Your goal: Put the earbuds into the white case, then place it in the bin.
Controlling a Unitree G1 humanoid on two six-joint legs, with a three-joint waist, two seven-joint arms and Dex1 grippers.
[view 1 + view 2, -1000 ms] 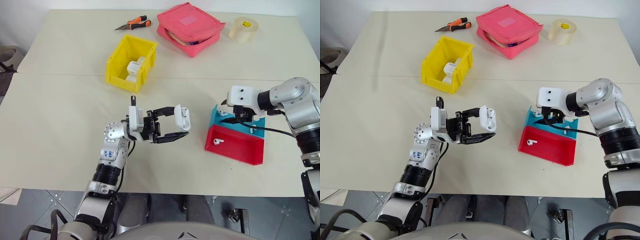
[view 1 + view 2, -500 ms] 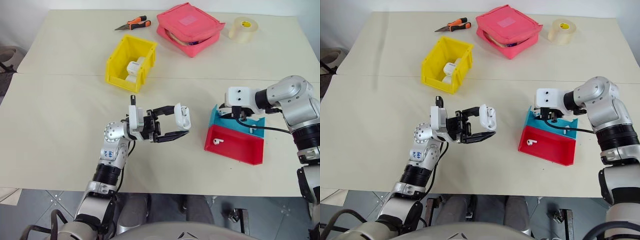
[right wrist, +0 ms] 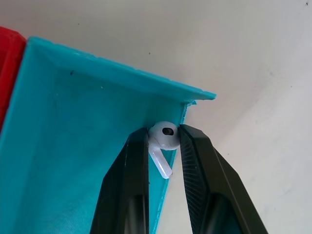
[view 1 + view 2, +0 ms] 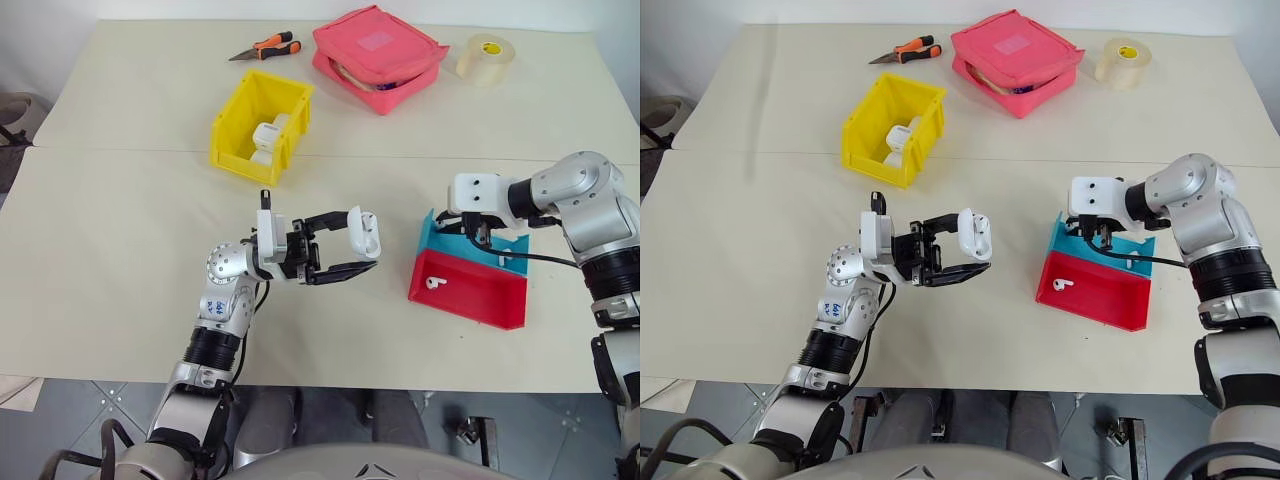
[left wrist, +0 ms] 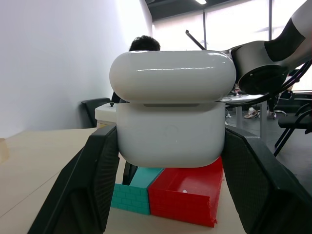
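Observation:
Next, I release the white earbud, now down in the blue tray's corner, with my right gripper inside the white case [image 4: 371, 223] that my left gripper holds above the table.
My left gripper [image 4: 368, 246] is shut on the white case [image 4: 366, 232], held above the table's middle with its lid wide open [image 5: 170, 97]. My right gripper [image 4: 478, 232] reaches down into the blue tray [image 4: 441, 236]. In the right wrist view it [image 3: 163, 132] is shut on one white earbud [image 3: 165, 140] in the tray's corner. Another earbud [image 4: 432, 283] lies in the red tray [image 4: 485, 302] beside it. The yellow bin [image 4: 240, 113] stands further back to the left, apart from both grippers.
Other white cases [image 4: 268, 138] lie inside the bin. At the table's back edge are orange-handled pliers [image 4: 268, 46], a pink pouch [image 4: 380, 55] and a tape roll [image 4: 487, 57]. Bare tabletop lies left of my left arm.
The right gripper's fingers have closed together inside the blue tray. The left gripper and the case have stayed still.

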